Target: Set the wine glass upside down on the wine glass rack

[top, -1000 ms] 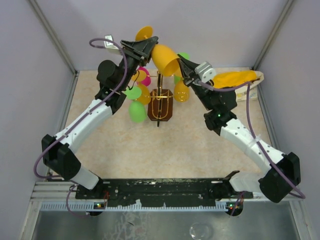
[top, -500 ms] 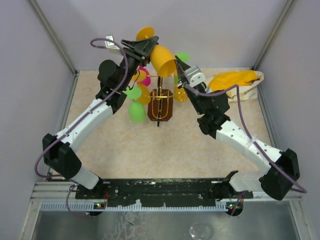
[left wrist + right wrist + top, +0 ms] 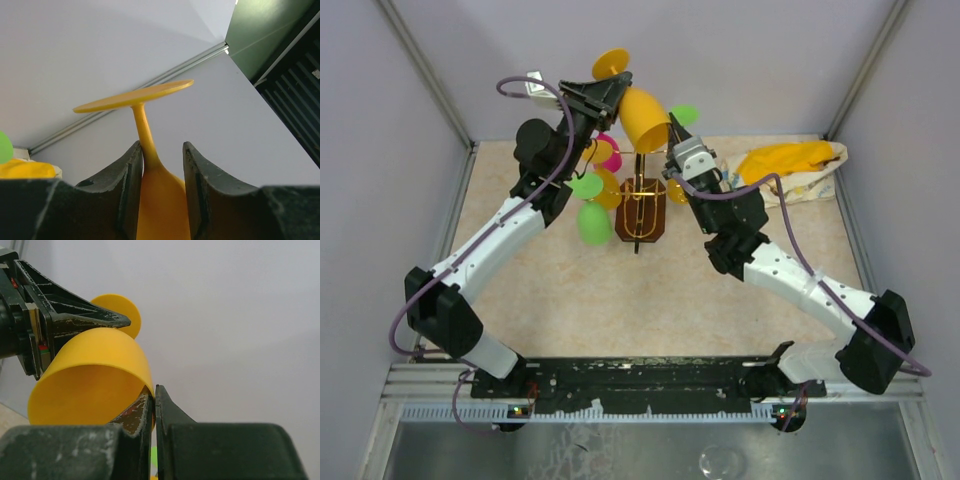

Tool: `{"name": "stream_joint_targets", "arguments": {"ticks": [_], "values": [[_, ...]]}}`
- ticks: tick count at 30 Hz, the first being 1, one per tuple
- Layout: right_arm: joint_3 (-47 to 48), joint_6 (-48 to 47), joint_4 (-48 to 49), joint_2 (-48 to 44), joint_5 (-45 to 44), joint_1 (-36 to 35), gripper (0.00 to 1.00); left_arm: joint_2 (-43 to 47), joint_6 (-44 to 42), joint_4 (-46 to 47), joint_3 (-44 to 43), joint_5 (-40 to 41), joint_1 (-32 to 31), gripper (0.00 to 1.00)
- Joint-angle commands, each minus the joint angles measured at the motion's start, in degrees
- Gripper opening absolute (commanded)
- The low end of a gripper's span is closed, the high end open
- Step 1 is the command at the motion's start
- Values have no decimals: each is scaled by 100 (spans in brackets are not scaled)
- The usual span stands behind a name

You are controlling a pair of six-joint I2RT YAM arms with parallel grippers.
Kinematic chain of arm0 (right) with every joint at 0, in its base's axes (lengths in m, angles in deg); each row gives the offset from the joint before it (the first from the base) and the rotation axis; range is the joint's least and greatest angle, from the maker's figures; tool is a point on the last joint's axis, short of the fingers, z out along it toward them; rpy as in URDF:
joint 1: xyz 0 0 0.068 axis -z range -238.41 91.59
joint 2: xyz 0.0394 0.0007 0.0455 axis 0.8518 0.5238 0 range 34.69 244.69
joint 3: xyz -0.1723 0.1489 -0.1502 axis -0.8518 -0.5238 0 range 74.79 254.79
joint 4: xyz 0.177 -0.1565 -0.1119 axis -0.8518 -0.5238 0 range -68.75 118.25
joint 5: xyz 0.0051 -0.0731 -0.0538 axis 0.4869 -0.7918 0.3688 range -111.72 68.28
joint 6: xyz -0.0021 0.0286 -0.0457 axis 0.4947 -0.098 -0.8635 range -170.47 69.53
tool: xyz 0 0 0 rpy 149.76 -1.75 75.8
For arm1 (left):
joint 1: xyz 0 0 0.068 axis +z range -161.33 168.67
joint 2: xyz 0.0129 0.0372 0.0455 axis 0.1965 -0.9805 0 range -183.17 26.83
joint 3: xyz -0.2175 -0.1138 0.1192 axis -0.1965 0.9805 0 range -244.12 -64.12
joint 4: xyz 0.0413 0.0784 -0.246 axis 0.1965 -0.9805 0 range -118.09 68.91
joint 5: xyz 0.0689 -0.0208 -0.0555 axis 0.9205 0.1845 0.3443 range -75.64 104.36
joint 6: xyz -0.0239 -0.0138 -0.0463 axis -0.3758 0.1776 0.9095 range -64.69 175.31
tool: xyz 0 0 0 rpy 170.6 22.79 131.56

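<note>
My left gripper is across the top of the wine glass's bowl, so it should grab the wine glass's stem (image 3: 143,131) while my right gripper holds the wine glass's rim.
An orange-yellow wine glass (image 3: 645,118) hangs in the air above the wine glass rack (image 3: 640,200), tilted, with its foot (image 3: 610,65) up and to the left. My left gripper (image 3: 620,88) is open around it where the stem meets the bowl; in the left wrist view the glass (image 3: 157,200) sits between the fingers of that gripper (image 3: 161,145). My right gripper (image 3: 672,122) pinches the bowl's rim. In the right wrist view, one finger of that gripper (image 3: 154,388) is inside the glass (image 3: 95,365) and one outside.
Several coloured glasses hang on the rack: green (image 3: 592,222), pink (image 3: 611,153), orange (image 3: 683,186). The rack's dark wooden base (image 3: 642,222) stands on the beige table. A yellow cloth on a white bag (image 3: 790,158) lies at the back right. Enclosure walls stand close by.
My right arm has swung left and its gripper is still closed on the rim of the bowl. The glass has shifted slightly left in the left gripper.
</note>
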Motion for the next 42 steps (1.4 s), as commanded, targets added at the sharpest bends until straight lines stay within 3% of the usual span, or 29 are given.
{"name": "stream_joint_targets", "arguments": {"ticks": [1, 4, 8, 12, 14, 23, 28, 36, 42], "values": [[270, -221, 91, 83, -300, -50, 0, 2, -114, 303, -63, -368, -121, 18], [268, -214, 86, 78, -315, -45, 0, -18, -113, 302, -82, -384, -121, 5], [277, -189, 75, 78, -347, -52, 0, -43, -96, 313, -97, -397, -121, 3], [321, -177, 113, 132, -472, -52, 0, -87, -62, 435, -98, -445, -121, 33], [337, -186, 171, 161, -558, -47, 0, -80, -73, 420, -94, -446, -121, 42], [346, -241, 175, 40, -625, -47, 0, 166, -608, 164, -44, -225, -89, 57], [311, -139, 61, -68, -594, -47, 0, 264, -596, 141, 80, -232, 7, 57], [50, -14, -34, -354, -124, -47, 0, 97, -243, 325, 96, -660, 151, 41], [-58, 47, -307, -602, 159, -41, 0, -12, -175, 346, -6, -970, 220, 40]]}}
